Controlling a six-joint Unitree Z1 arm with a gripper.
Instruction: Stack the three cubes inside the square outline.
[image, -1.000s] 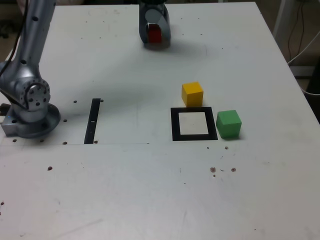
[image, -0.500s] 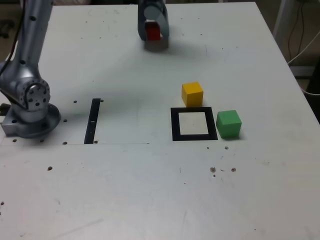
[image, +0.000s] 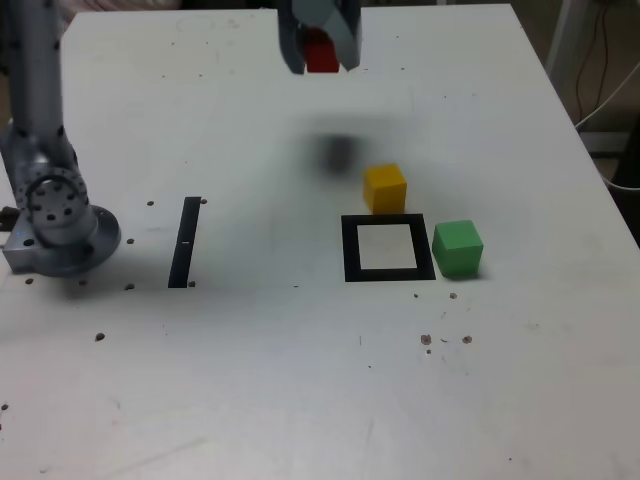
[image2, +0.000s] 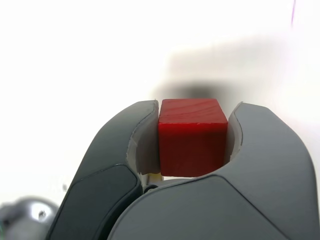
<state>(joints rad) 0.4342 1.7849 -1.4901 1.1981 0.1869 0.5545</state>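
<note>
My gripper will let go of the red cube on the pale centre of the black square outline (image: 385, 247), near the yellow cube.
My gripper (image: 320, 48) hangs above the far part of the table, shut on the red cube (image: 322, 54); its shadow falls on the table below. In the wrist view the red cube (image2: 192, 137) sits clamped between both jaws of the gripper (image2: 192, 150). The yellow cube (image: 385, 187) rests just beyond the square outline (image: 388, 248), touching its far border. The green cube (image: 458, 247) stands beside the outline on the exterior view's right. The outline's pale centre holds nothing.
A thin black strip (image: 186, 241) lies on the table to the exterior view's left of the outline. The arm's grey base (image: 55, 225) stands at the exterior view's left edge. Cables hang off the table's far right.
The gripper has lifted the red cube off the table and shifted slightly toward the exterior view's right. The yellow and green cubes have not moved.
</note>
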